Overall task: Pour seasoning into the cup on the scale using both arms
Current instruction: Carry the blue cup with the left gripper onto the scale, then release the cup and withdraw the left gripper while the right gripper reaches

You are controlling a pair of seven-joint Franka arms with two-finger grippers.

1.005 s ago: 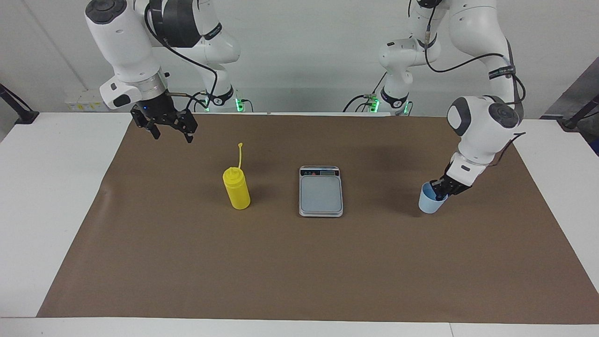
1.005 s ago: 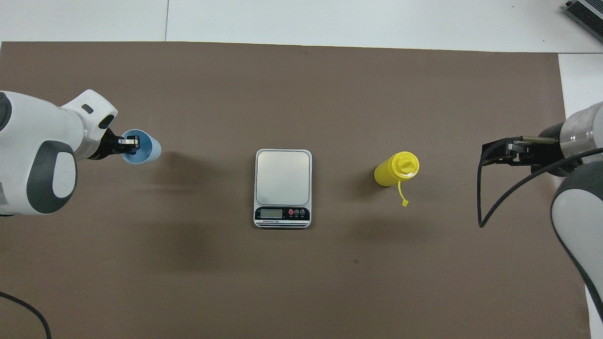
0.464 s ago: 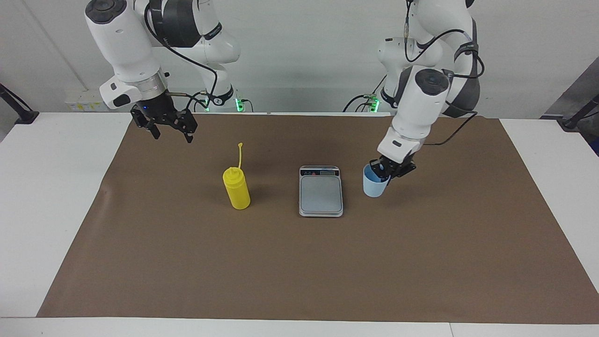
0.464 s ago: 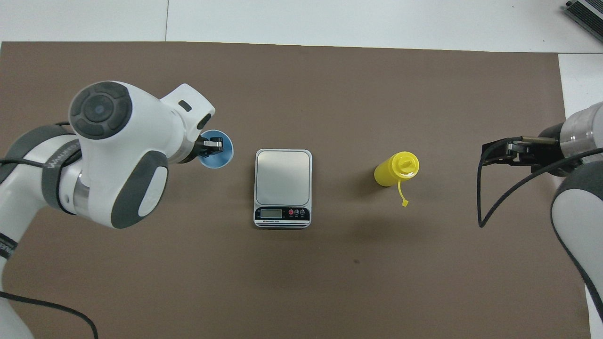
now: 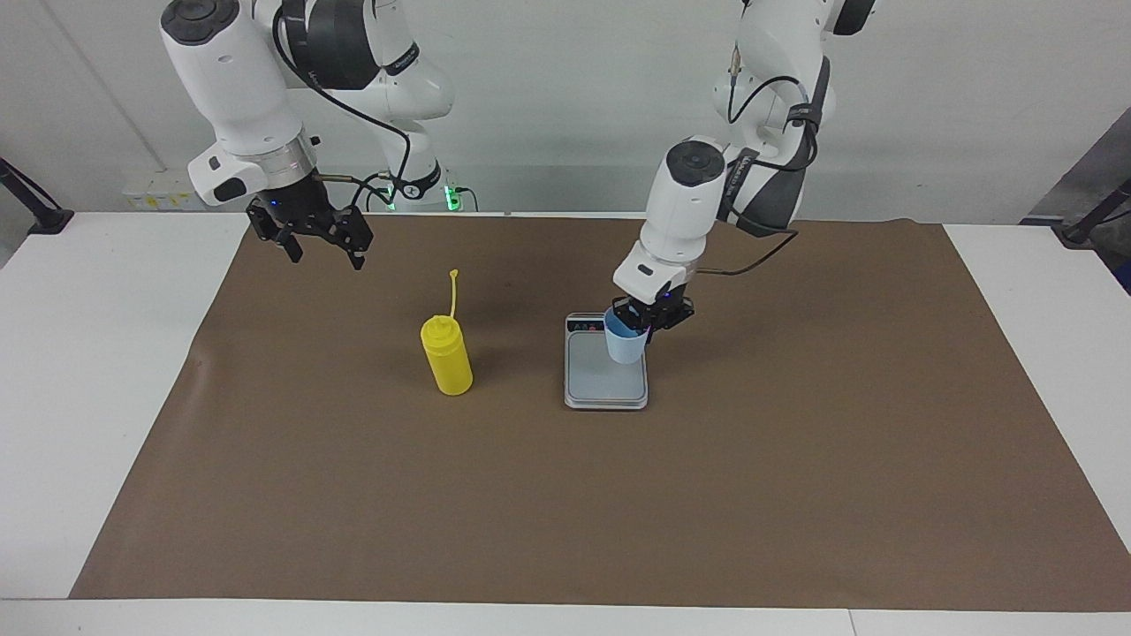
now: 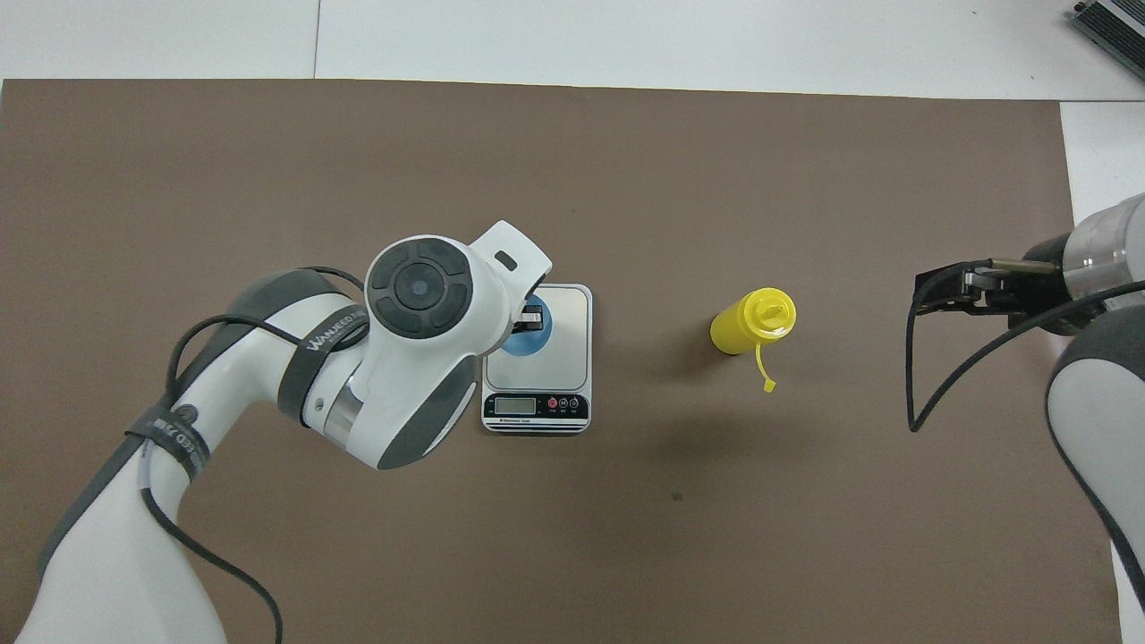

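Note:
Next, my left gripper lets go of the pale blue cup on the scale's plate (image 6: 532,309), toward the end of the scale opposite the display strip.
My left gripper (image 5: 649,320) is shut on the rim of the pale blue cup (image 5: 625,346) and holds it upright over the plate of the silver-grey scale (image 5: 605,389). I cannot tell whether the cup touches the plate. In the overhead view the left arm hides most of the cup (image 6: 535,340) and part of the scale (image 6: 570,309). The yellow seasoning bottle (image 5: 447,355) stands upright on the mat beside the scale, toward the right arm's end, its cap strap sticking up; it also shows in the overhead view (image 6: 753,320). My right gripper (image 5: 322,252) waits open and empty above the mat.
A brown mat (image 5: 565,512) covers most of the white table (image 5: 97,353). The scale's display strip (image 6: 535,405) faces the robots. The mat (image 6: 626,179) is bare around the scale and bottle.
My left arm has carried the blue cup from the left arm's end of the mat across to above the scale. The right arm and the bottle have not moved.

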